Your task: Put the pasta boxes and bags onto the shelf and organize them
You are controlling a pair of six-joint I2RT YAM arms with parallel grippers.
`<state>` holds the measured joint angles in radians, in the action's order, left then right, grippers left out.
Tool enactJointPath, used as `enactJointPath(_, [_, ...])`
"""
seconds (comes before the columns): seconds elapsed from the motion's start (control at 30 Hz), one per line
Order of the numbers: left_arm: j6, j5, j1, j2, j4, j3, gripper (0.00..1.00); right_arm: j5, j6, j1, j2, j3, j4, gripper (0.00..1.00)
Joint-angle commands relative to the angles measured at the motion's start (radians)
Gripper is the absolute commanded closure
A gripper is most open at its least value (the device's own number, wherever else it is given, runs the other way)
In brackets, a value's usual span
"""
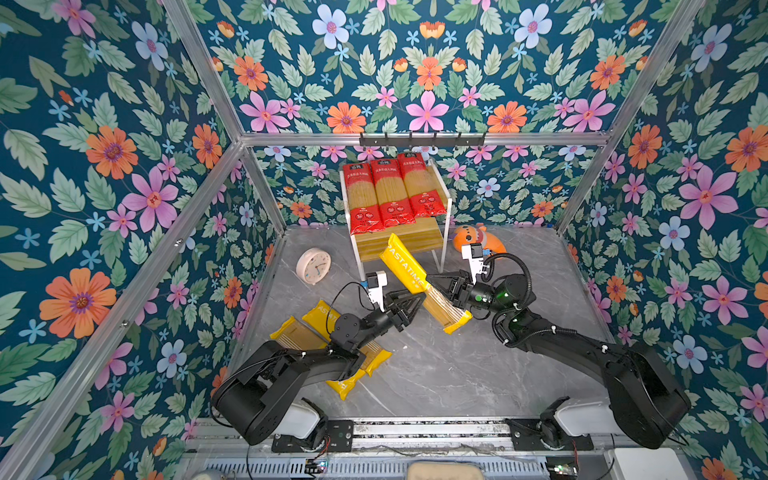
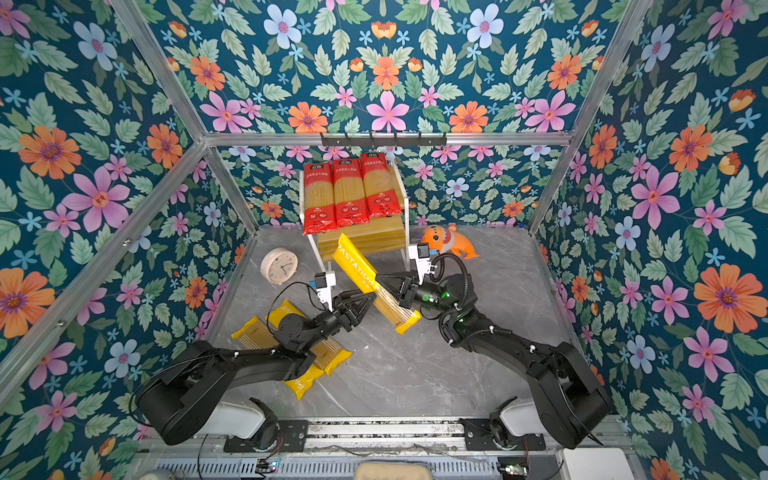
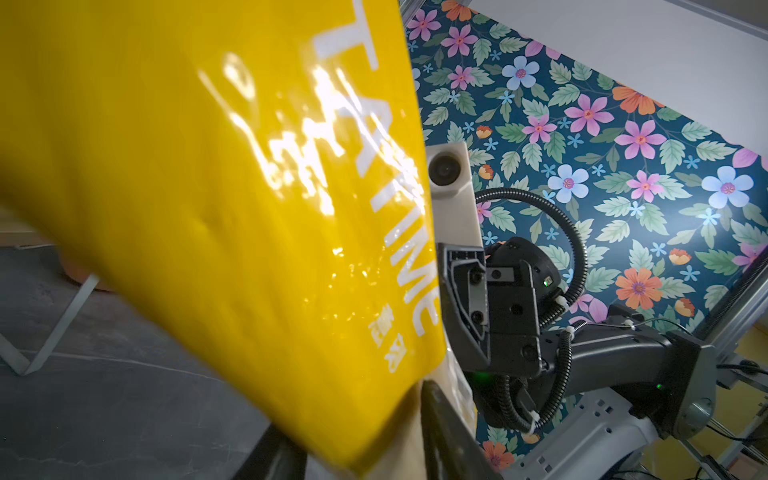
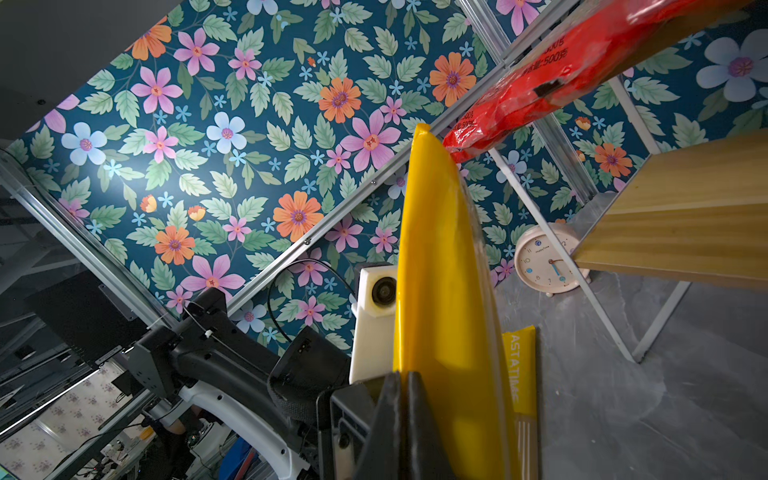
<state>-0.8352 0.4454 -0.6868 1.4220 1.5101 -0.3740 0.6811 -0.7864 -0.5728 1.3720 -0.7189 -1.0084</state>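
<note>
The robot's right gripper holds the slanted yellow pack by its middle, so the left gripper needs to turn it square while the right gripper takes its near end (image 1: 456, 321).
A yellow PASTATIME pack (image 1: 409, 270) (image 2: 357, 266) hangs tilted in the air in front of the shelf (image 1: 415, 239), its far end near the lower board. My right gripper (image 1: 434, 282) (image 4: 402, 376) is shut on the pack's side edge. My left gripper (image 1: 420, 297) (image 3: 357, 415) grips the opposite edge, and the pack (image 3: 208, 208) sits between its fingers. Three red packs (image 1: 390, 191) lie side by side on the top tier. Two more yellow packs (image 1: 322, 313) (image 1: 291, 332) lie side by side on the table, partly under the left arm.
A pale round clock (image 1: 313, 266) stands left of the shelf. An orange plush toy (image 1: 482, 241) lies to its right, just behind the right wrist. A black hook rail (image 1: 422, 140) runs along the back frame above the shelf. Floral walls enclose the grey table.
</note>
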Motion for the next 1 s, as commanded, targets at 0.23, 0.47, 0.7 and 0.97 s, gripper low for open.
enactJointPath(0.23, [0.014,0.039,-0.002,-0.012,0.167,-0.015,0.82,0.043,0.121,0.004,-0.040,0.005,0.207,0.96])
enactJointPath(0.47, [-0.002,0.050,0.002,-0.005,0.165,-0.023,0.96,0.111,0.140,0.051,-0.056,0.033,0.235,0.77])
enactJointPath(0.7, [-0.017,0.106,0.007,0.006,0.154,-0.071,0.99,0.184,0.253,0.061,-0.062,-0.001,0.387,0.51])
enactJointPath(0.97, [-0.017,0.106,0.007,0.017,0.120,-0.069,0.99,0.108,0.525,0.065,-0.066,-0.130,0.742,0.48])
